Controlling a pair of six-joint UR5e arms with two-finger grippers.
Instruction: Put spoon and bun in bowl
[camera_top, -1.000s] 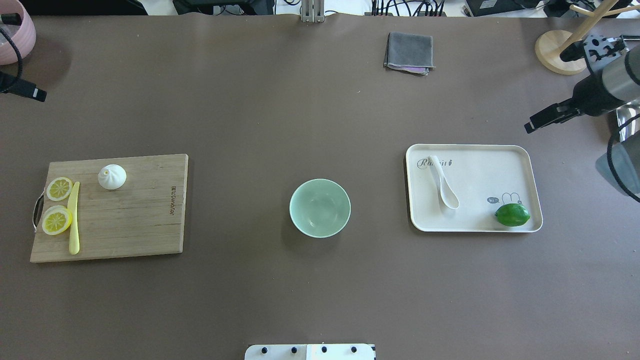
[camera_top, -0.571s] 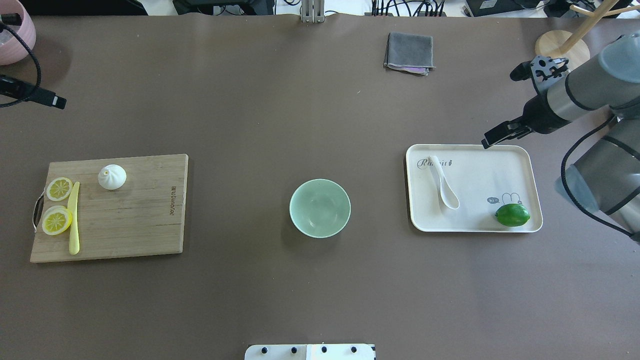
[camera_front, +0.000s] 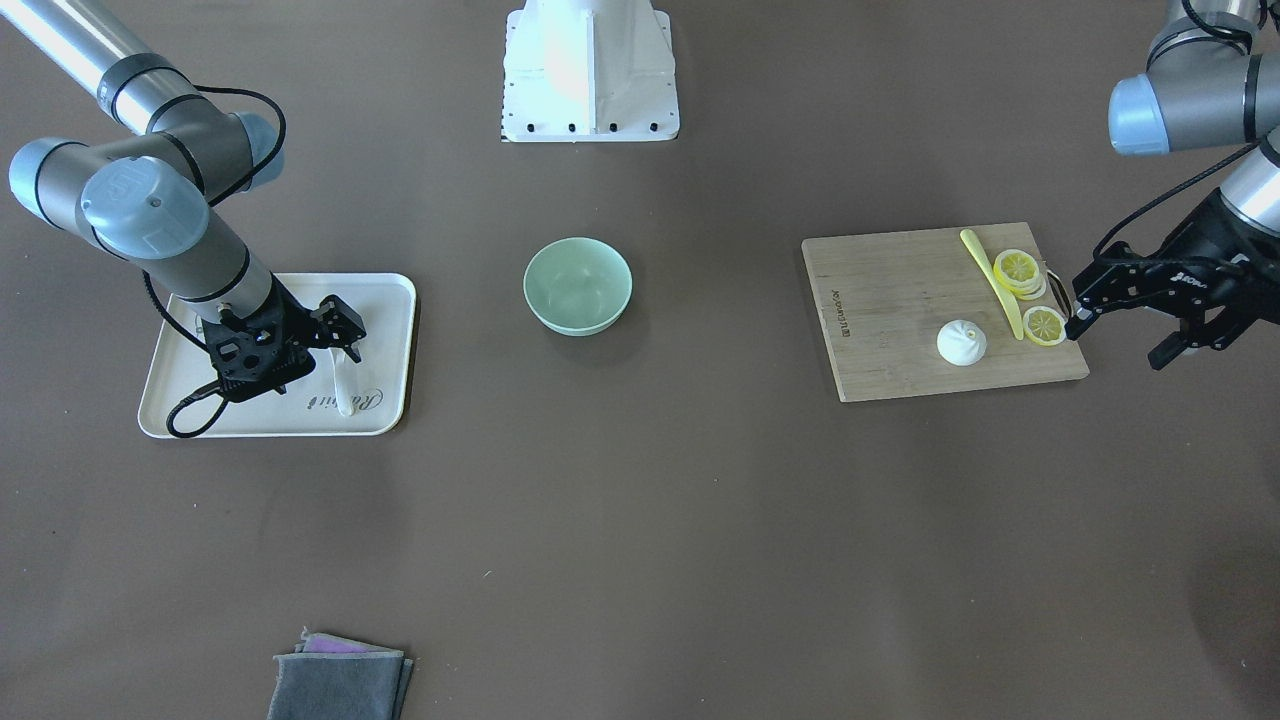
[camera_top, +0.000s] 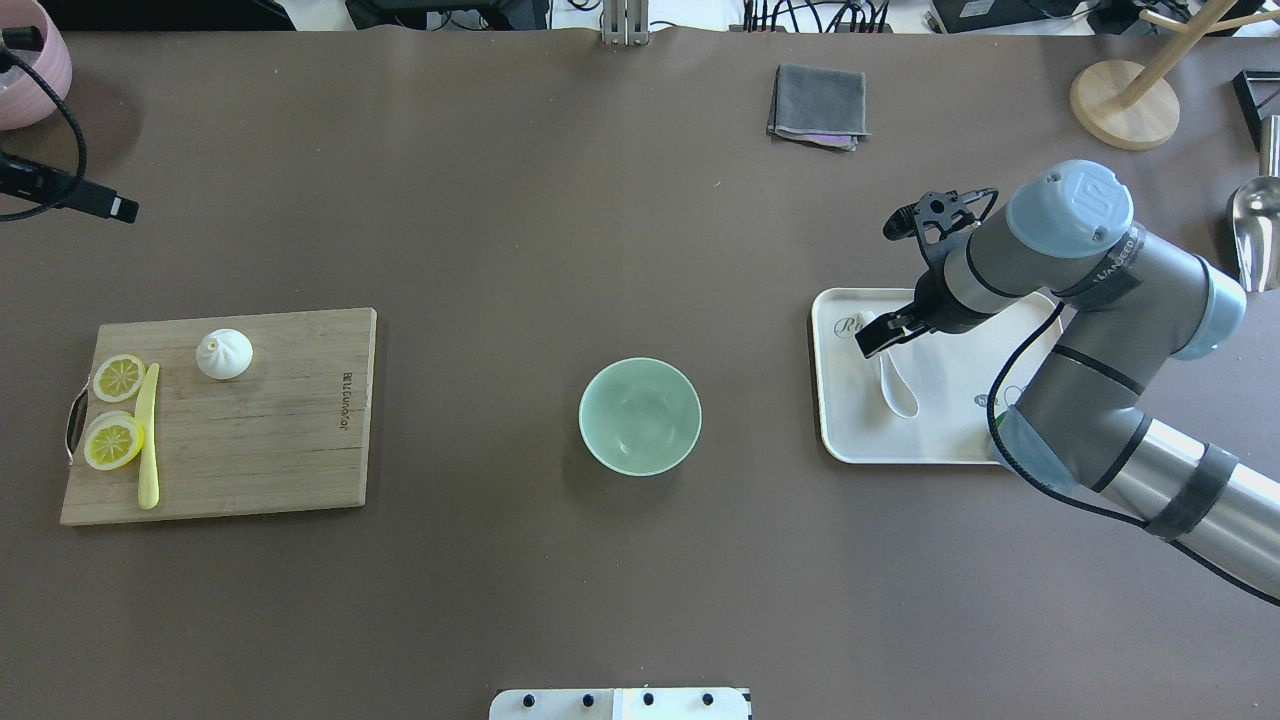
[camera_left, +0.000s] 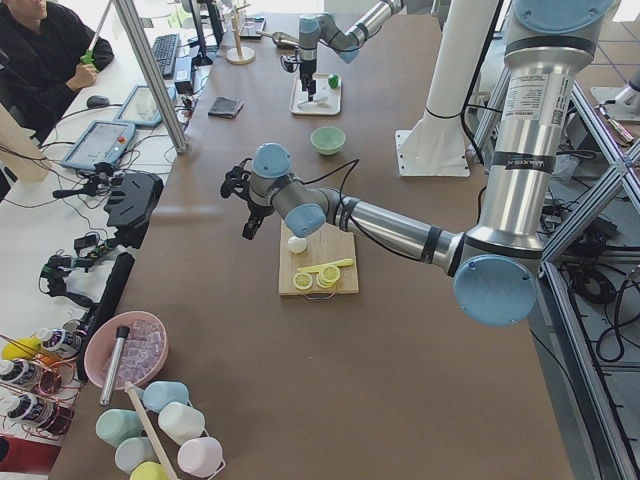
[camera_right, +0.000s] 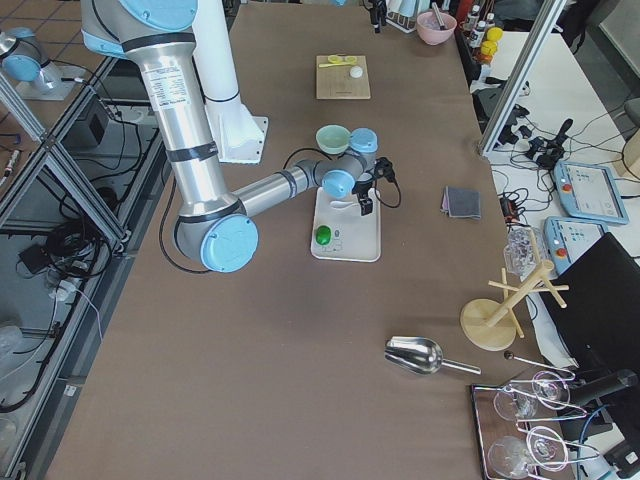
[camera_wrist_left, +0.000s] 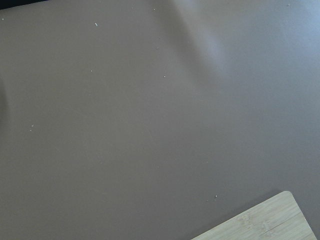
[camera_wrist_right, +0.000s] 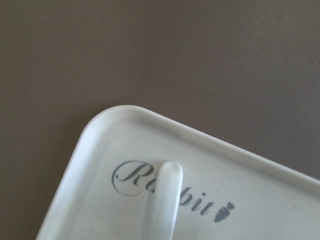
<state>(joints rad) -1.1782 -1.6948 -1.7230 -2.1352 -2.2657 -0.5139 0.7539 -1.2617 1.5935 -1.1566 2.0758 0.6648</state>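
Note:
I need to move my left gripper to the white bun on the wooden cutting board next and close it on the bun's pleated top (camera_front: 963, 340).
The white spoon (camera_top: 898, 392) lies on the cream tray (camera_top: 850, 440), its handle end toward the tray's far corner (camera_wrist_right: 162, 200). My right gripper (camera_top: 880, 335) hovers over the spoon's handle, seems open and holds nothing (camera_front: 345, 335). The white pleated bun (camera_top: 224, 354) sits on the wooden cutting board (camera_top: 280, 440). My left gripper (camera_front: 1118, 340) is open and empty, past the board's handle end, apart from the bun (camera_front: 961, 343). The mint-green bowl (camera_top: 640, 416) stands empty at the table's middle.
Two lemon slices (camera_top: 118, 377) and a yellow knife (camera_top: 148, 440) lie on the board. A lime (camera_right: 323, 236) sits on the tray. A grey cloth (camera_top: 818, 105), a wooden stand (camera_top: 1120, 105), a metal scoop (camera_top: 1255, 215) and a pink bowl (camera_top: 30, 60) are along the table's edges.
My right arm has swung in from the right edge to over the tray's far left corner, above the spoon's handle. The left gripper has shifted slightly inward. Objects have not moved.

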